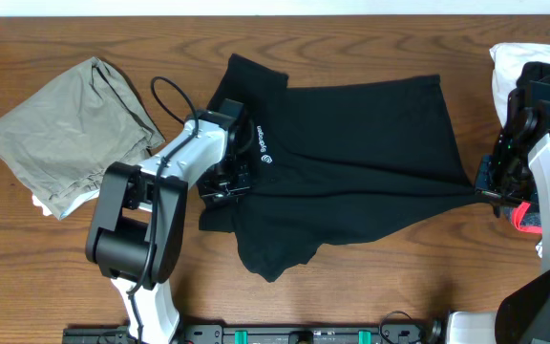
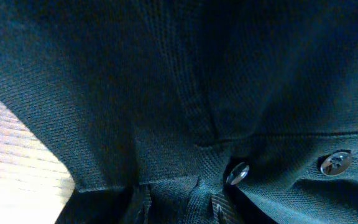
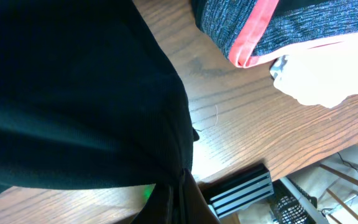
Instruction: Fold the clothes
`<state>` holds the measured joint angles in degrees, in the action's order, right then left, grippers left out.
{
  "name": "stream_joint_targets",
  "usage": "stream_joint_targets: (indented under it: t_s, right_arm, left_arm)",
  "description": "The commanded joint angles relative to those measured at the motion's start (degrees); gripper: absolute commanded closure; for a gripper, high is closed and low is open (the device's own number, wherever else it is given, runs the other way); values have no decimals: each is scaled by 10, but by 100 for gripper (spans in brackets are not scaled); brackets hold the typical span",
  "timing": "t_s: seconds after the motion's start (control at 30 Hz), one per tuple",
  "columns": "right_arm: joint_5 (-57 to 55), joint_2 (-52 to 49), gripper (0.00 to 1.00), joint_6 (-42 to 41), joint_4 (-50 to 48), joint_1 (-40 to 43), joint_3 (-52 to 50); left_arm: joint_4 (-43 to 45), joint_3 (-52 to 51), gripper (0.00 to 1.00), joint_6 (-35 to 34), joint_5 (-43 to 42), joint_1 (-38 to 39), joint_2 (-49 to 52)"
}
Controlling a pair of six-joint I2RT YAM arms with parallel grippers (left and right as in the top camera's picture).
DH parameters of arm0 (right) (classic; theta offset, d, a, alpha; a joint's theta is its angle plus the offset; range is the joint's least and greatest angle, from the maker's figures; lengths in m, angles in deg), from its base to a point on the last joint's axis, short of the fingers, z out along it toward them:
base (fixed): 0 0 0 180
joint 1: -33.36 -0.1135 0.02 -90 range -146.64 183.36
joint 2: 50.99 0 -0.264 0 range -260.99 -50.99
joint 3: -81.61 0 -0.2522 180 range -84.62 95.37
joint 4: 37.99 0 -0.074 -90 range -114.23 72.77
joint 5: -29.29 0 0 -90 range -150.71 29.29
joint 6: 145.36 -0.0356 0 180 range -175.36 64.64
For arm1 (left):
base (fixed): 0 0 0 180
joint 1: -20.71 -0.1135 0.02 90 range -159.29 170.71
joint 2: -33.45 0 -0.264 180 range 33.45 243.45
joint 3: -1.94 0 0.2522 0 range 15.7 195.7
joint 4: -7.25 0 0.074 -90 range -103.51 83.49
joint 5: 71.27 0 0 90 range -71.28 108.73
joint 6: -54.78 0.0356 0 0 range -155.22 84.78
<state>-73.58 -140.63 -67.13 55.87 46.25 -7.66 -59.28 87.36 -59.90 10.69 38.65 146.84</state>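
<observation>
I should let go of the black polo shirt's lower corner with my right gripper on the table (image 1: 446,212) just short of the dark blue cloth with the pink edge.
A black polo shirt (image 1: 370,143) lies spread across the middle of the wooden table, partly bunched at its lower left. My left gripper (image 1: 225,183) sits at the shirt's left side near the collar and white logo. In the left wrist view its jaws (image 2: 179,208) are shut on black knit fabric (image 2: 166,74), next to two clear buttons (image 2: 237,173). My right gripper (image 1: 488,191) pinches the shirt's right corner, pulled to a point. In the right wrist view its jaws (image 3: 182,199) are shut on black cloth (image 3: 73,93).
A crumpled khaki garment (image 1: 65,129) lies at the far left. A white garment (image 1: 514,67) is piled at the back right. A dark blue garment with pink trim (image 1: 525,218) (image 3: 291,25) lies beside the right gripper. The table's front edge and a black rail (image 3: 241,190) show in the right wrist view.
</observation>
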Motion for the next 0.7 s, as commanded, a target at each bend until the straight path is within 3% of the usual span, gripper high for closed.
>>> stream_joint_targets:
  t_s: [0.0,0.3,0.5,0.67]
  right_arm:
    - [-2,1,99,-10,0,5,0]
    - [11,1,99,-10,0,5,0]
    - [11,1,99,-10,0,5,0]
    - [11,1,99,-10,0,5,0]
  left_arm:
    - [9,-13,65,11,62,-36,56]
    - [83,-12,65,40,67,-132,68]
    - [140,-12,64,86,54,-136,68]
    - [134,-3,64,99,42,-135,66]
